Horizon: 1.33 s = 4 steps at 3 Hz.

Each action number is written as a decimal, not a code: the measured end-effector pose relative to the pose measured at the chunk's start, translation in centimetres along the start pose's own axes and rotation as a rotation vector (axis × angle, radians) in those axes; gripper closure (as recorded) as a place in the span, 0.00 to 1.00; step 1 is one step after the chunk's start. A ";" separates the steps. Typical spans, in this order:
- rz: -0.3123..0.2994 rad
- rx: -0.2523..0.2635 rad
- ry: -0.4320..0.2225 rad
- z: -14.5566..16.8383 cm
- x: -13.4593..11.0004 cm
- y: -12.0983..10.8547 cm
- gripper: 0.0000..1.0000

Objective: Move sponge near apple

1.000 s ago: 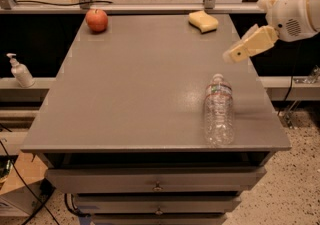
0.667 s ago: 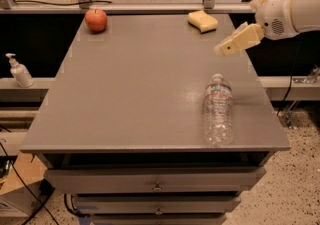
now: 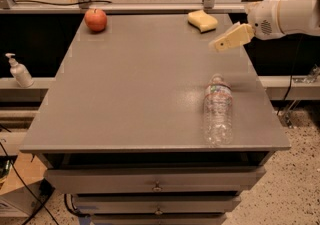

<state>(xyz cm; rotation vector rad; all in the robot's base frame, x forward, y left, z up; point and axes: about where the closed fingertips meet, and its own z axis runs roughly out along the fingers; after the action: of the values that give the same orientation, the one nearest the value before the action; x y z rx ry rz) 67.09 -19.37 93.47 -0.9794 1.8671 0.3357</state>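
I will next grip the end of the pale yellow sponge [image 3: 210, 25] farther from the red apple.
The pale yellow sponge [image 3: 202, 20] lies on the grey table top [image 3: 145, 79] at the far right corner. The red apple [image 3: 95, 19] sits at the far left corner, well apart from the sponge. My cream-coloured gripper [image 3: 216, 46] reaches in from the right on a white arm. It hangs above the table's right side, just in front of and slightly right of the sponge, not touching it. It holds nothing.
A clear plastic water bottle [image 3: 218, 111] lies on its side near the front right of the table. A soap dispenser [image 3: 19, 71] stands on a ledge to the left. Drawers [image 3: 157, 181] sit under the table's front edge. Metal posts stand behind the table.
My gripper has moved left and toward the far edge, closer to the sponge. The sponge, apple and bottle have not moved.
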 end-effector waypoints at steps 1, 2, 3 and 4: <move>0.034 0.002 0.008 0.8 0.5 -0.2 0.00; 0.093 0.028 -0.045 3.2 0.4 -2.1 0.00; 0.169 0.076 -0.123 6.0 0.5 -5.2 0.00; 0.221 0.119 -0.158 8.3 1.1 -7.8 0.00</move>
<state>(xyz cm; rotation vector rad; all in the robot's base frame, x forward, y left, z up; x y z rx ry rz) 77.93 -19.92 89.83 -0.6487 1.8305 0.4157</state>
